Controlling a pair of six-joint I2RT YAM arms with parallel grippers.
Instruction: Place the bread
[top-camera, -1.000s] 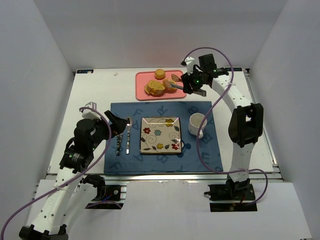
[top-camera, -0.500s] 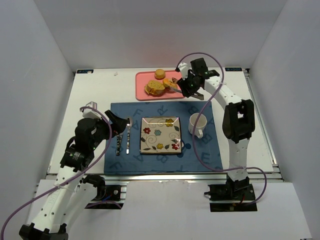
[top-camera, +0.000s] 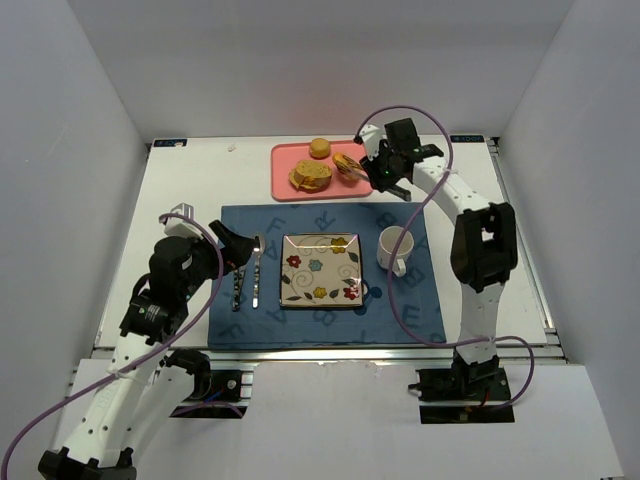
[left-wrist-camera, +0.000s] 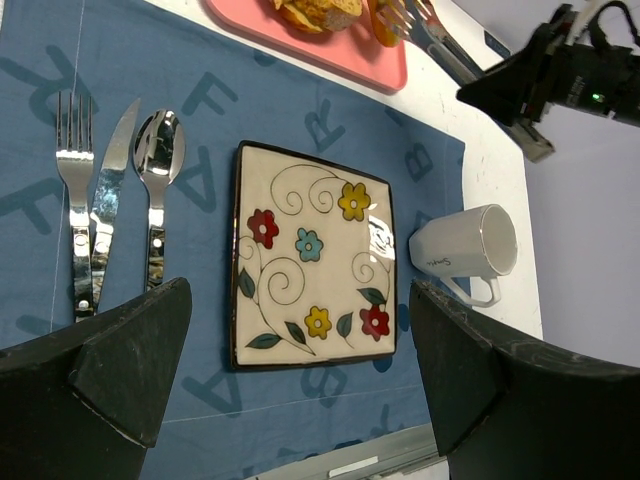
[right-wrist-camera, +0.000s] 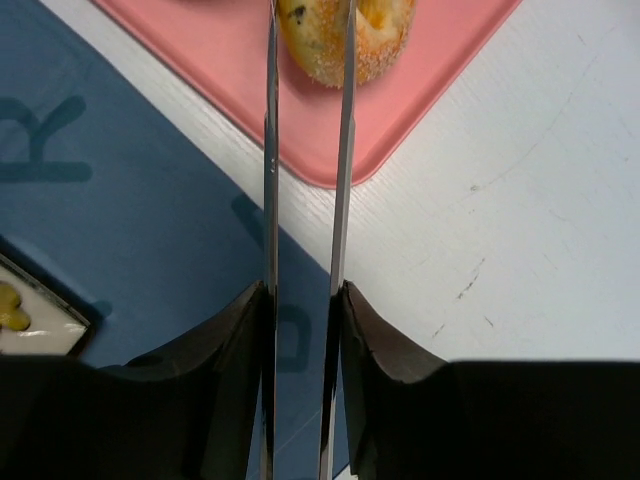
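I will use the metal tongs in my right gripper to set the sugared bagel down on the middle of the square flowered plate (top-camera: 313, 272).
Several golden-brown bread pieces lie on a pink tray (top-camera: 285, 160) at the back: a round bun (top-camera: 320, 148), a toast-like slice (top-camera: 309, 176) and a bagel (top-camera: 347, 164). My right gripper (top-camera: 386, 168) (right-wrist-camera: 305, 295) is shut on metal tongs (right-wrist-camera: 270, 150). The two tong blades reach over the tray's right end and straddle the sugared bagel (right-wrist-camera: 375, 35). My left gripper (top-camera: 238, 250) (left-wrist-camera: 297, 300) is open and empty above the left part of the blue placemat (top-camera: 400, 310). A square flowered plate (top-camera: 320, 268) (left-wrist-camera: 310, 260) lies bare on the mat's middle.
A fork, knife and spoon (top-camera: 247, 275) (left-wrist-camera: 105, 200) lie left of the plate. A white mug (top-camera: 395, 246) (left-wrist-camera: 470, 245) stands right of it. White walls enclose the table on three sides.
My right gripper has moved left toward the tray's right end with the tongs, and the blades now sit around the bagel. The left arm has not moved.
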